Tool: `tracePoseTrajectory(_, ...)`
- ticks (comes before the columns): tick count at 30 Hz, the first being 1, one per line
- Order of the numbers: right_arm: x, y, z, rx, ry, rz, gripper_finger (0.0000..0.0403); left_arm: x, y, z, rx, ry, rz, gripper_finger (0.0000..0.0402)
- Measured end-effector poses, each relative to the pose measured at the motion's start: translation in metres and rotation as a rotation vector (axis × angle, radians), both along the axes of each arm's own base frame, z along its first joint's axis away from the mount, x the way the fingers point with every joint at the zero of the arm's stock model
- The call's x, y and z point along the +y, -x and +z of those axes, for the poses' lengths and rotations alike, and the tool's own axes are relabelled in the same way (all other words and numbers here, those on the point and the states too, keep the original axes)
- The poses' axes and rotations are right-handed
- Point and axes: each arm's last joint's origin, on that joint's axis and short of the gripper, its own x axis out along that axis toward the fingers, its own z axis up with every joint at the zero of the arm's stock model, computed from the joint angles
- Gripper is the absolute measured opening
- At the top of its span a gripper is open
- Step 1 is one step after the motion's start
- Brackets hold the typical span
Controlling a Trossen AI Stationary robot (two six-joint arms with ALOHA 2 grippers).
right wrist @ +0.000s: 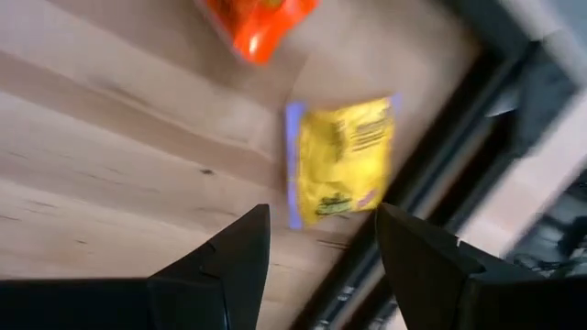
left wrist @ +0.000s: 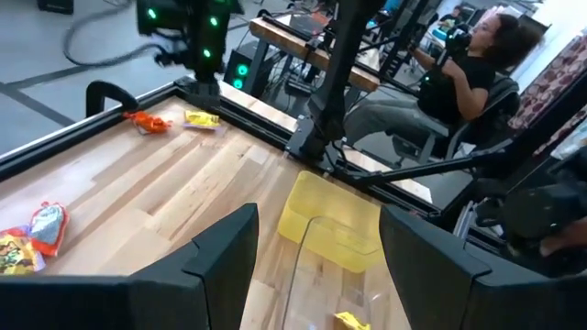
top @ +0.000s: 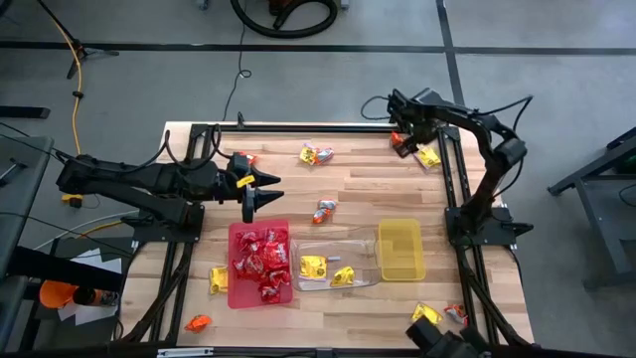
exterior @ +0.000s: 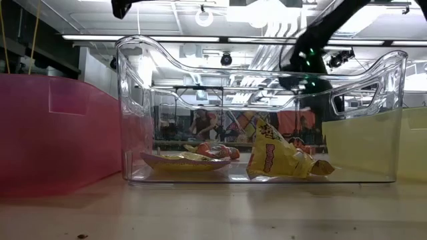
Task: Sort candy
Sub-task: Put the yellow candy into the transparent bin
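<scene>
Next, I close my right gripper on the yellow packet's edge (top: 432, 162) (right wrist: 336, 207) that faces away from the orange packet, at the far corner of the table.
Loose candy packets lie flat on the wooden table. At the far right corner an orange packet (top: 400, 142) lies beside a yellow packet (top: 428, 156). My right gripper (top: 404, 129) hovers open above them; in its wrist view (right wrist: 323, 220) the yellow packet (right wrist: 337, 160) lies just past the fingertips, the orange one (right wrist: 261, 23) farther off. My left gripper (top: 270, 189) is open and empty (left wrist: 316, 220), over the table by the red tray's far edge. A red packet (top: 242, 159) lies near it.
The red tray (top: 237, 298) holds several red packets. The clear tray (top: 333, 247) holds two yellow ones (exterior: 277, 157). The yellow tray (top: 400, 249) is bare. Loose packets lie at the far middle (top: 316, 153), the centre (top: 325, 210) and near the front edge (top: 219, 279) (top: 198, 322) (top: 427, 315).
</scene>
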Motion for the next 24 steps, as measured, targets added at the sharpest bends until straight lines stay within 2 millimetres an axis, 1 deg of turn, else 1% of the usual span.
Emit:
tracePoseTrajectory(5,0.008,0.019,-0.038,0.022,-0.045,-0.019,0.0195,0.000,0.000,0.000,0.001,-0.003,0.012,0.0216)
tracePoseTrajectory(10,0.012,0.030,-0.063,0.039,0.009,-0.053,0.0195,0.001,0.000,0.000,0.000,-0.012,0.049,0.0216)
tracePoseTrajectory(13,0.013,0.028,-0.067,0.053,0.049,-0.036,0.0192,0.002,0.000,0.000,0.000,-0.014,0.055,0.0216)
tracePoseTrajectory(16,0.014,0.025,-0.071,0.014,0.067,-0.034,0.0177,0.002,0.000,0.000,0.000,-0.014,0.055,0.0216)
tracePoseTrajectory(18,0.016,0.026,-0.073,0.017,0.063,-0.047,0.0153,0.002,0.000,0.000,0.000,-0.014,0.056,0.0216)
tracePoseTrajectory(19,0.016,0.027,-0.073,0.021,0.061,-0.045,0.0134,0.002,0.000,0.000,0.000,-0.014,0.056,0.0216)
tracePoseTrajectory(20,0.017,0.027,-0.073,0.026,0.056,-0.034,0.0112,0.002,0.000,0.000,0.000,-0.014,0.056,0.0216)
tracePoseTrajectory(23,0.020,0.026,-0.073,0.030,0.030,-0.024,0.0028,0.002,0.001,0.000,-0.001,-0.014,0.057,0.0216)
tracePoseTrajectory(24,0.022,0.025,-0.073,0.025,0.018,-0.026,0.0015,0.002,0.001,0.001,-0.003,-0.014,0.057,0.0216)
